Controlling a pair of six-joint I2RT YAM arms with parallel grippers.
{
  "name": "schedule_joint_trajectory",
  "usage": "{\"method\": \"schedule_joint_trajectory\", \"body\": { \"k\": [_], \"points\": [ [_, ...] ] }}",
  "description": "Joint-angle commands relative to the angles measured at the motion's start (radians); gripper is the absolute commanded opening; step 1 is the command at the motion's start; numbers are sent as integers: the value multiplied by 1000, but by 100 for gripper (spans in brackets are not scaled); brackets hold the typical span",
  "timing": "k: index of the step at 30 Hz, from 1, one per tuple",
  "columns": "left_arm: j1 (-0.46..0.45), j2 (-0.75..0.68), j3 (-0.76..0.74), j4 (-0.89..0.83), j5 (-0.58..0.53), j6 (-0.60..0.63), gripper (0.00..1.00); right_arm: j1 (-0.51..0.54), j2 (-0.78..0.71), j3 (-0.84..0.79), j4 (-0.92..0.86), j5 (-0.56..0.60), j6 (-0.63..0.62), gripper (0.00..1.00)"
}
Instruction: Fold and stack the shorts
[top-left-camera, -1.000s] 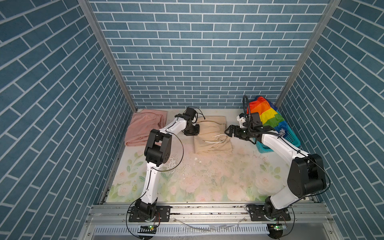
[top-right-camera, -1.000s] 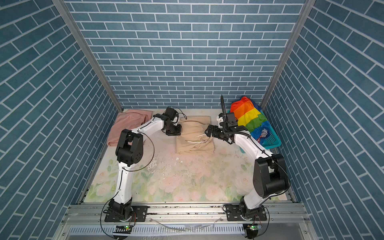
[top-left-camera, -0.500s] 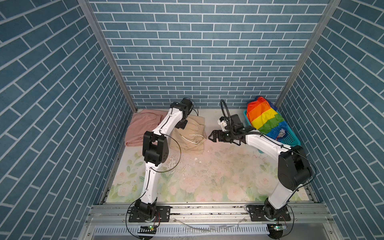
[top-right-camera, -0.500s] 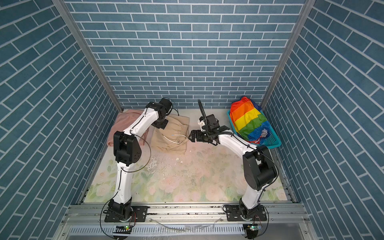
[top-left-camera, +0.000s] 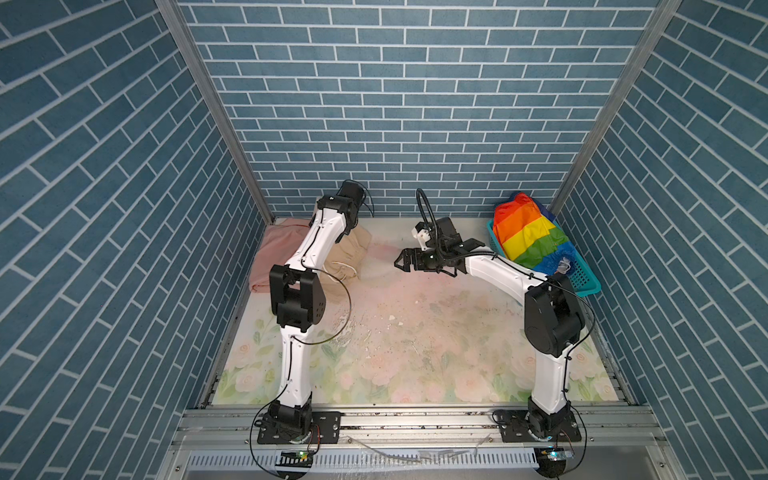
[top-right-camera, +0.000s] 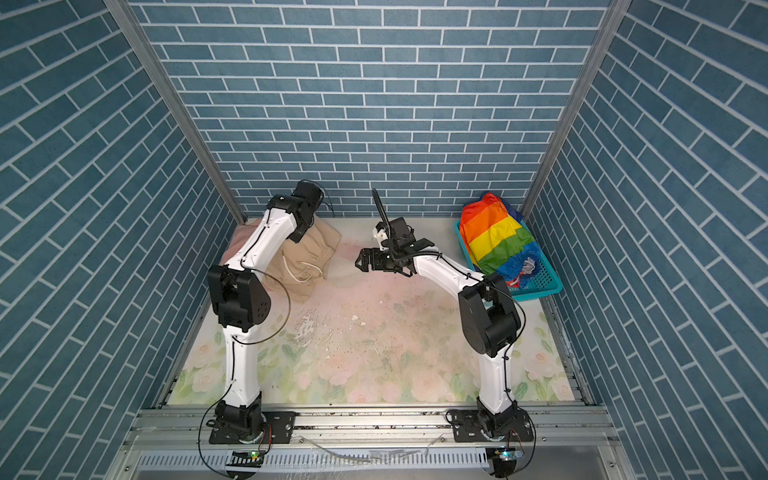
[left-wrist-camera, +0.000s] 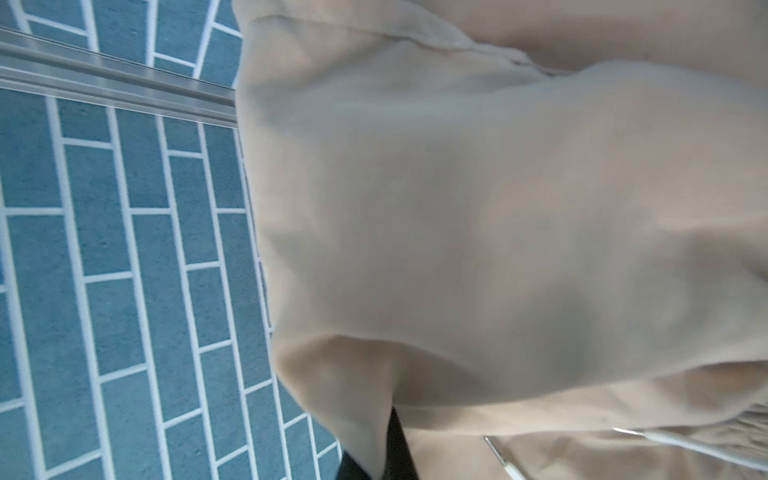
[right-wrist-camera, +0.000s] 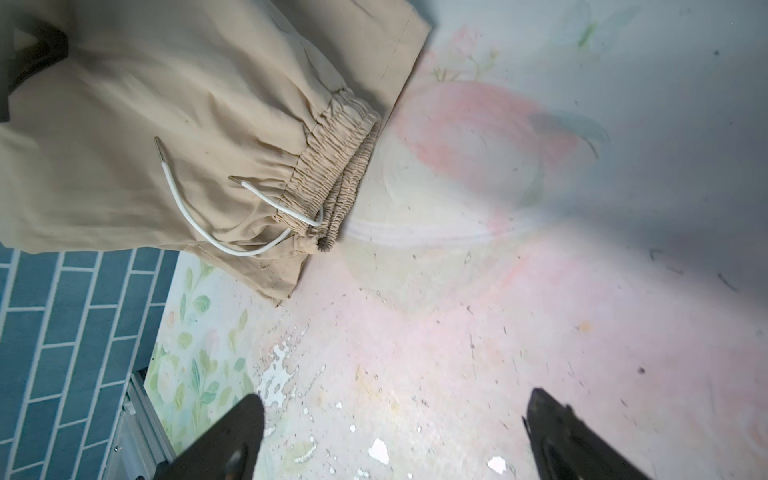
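The beige shorts, now hanging bunched at the back, will be let go by my left gripper on top of the pale pink shorts (top-left-camera: 293, 252) beside the brick wall.
In both top views the beige shorts (top-left-camera: 351, 255) (top-right-camera: 311, 255) hang bunched at the back left, their lower part resting on the mat and their left side over the pale pink shorts (top-left-camera: 272, 253) (top-right-camera: 237, 245). My left gripper (left-wrist-camera: 392, 440) is shut on a fold of the beige fabric (left-wrist-camera: 498, 208), which fills the left wrist view. My right gripper (top-left-camera: 401, 264) (top-right-camera: 360, 264) (right-wrist-camera: 395, 403) hovers open over the bare mat, to the right of the beige waistband (right-wrist-camera: 332, 166) and apart from it. The rainbow-striped shorts (top-left-camera: 528, 237) (top-right-camera: 494, 237) lie heaped in the teal basket (top-left-camera: 588, 284) (top-right-camera: 548, 284).
The floral mat (top-left-camera: 415, 332) is worn with flaking white paint chips (right-wrist-camera: 378, 451). Blue brick walls close in on three sides, and a metal rail (top-left-camera: 415, 419) runs along the front edge. The basket sits at the back right corner.
My left gripper has carried the beige shorts leftward, from the back middle onto the pink shorts. My right gripper has followed leftward, staying open.
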Motion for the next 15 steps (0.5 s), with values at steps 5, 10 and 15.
{"method": "schedule_joint_trajectory", "body": {
  "k": [5,10,15],
  "points": [
    [46,-34,55,65,-19,13,0,18,69,89,-35,-33,25,99],
    [72,-37,95,62,1,3,0,25,80,90,-30,-40,30,98],
    [108,-96,87,75,96,-41,0,26,76,84,-30,-37,24,99]
  ]
}}
